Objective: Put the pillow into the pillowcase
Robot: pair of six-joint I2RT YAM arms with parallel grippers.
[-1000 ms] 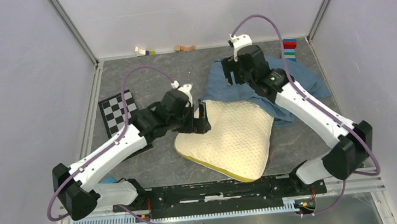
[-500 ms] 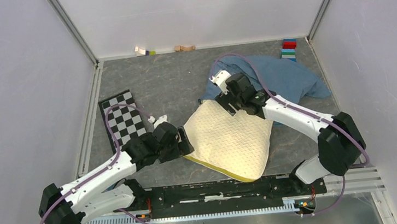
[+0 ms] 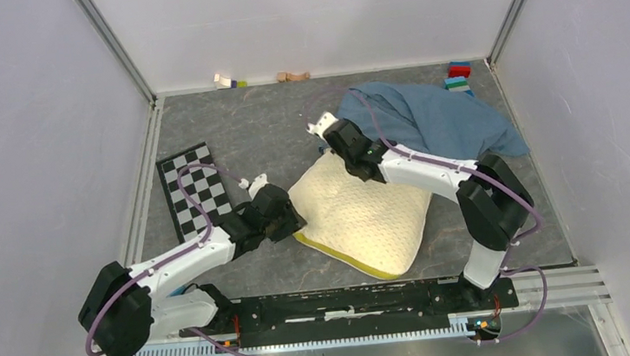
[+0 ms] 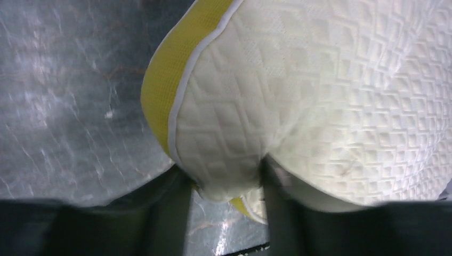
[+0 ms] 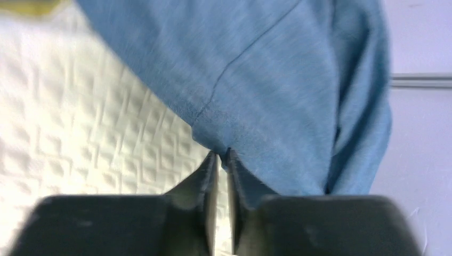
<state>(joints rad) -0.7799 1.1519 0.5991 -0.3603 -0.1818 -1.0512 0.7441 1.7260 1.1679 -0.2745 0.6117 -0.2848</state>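
The robot's left gripper has the bunched corner of the pillow, so it should keep hold of that corner and move it outward while the right gripper pulls the pillowcase's edge over the pillow next.
The cream quilted pillow [image 3: 366,218] with a yellow band lies flat mid-table. My left gripper [image 3: 292,224] is at its left corner. In the left wrist view the corner of the pillow [image 4: 320,96] bulges between the two dark fingers, and my left gripper [image 4: 226,186] is shut on it. The dusty-blue pillowcase [image 3: 438,118] lies crumpled behind the pillow at the right. My right gripper [image 3: 332,144] is at the pillow's far corner. In the right wrist view my right gripper [image 5: 220,156] is shut, its tips pinching the hem of the pillowcase [image 5: 266,80] over the pillow [image 5: 80,122].
A black-and-white checkerboard [image 3: 193,190] lies flat at the left. Small blocks [image 3: 229,81] and a wooden piece [image 3: 292,76] sit against the back wall. Stacked coloured blocks [image 3: 458,77] stand at the back right. White walls close in three sides.
The left gripper came down to the pillow's left corner and closed on it. The right gripper moved left off the pillowcase's top to its hem by the pillow and closed.
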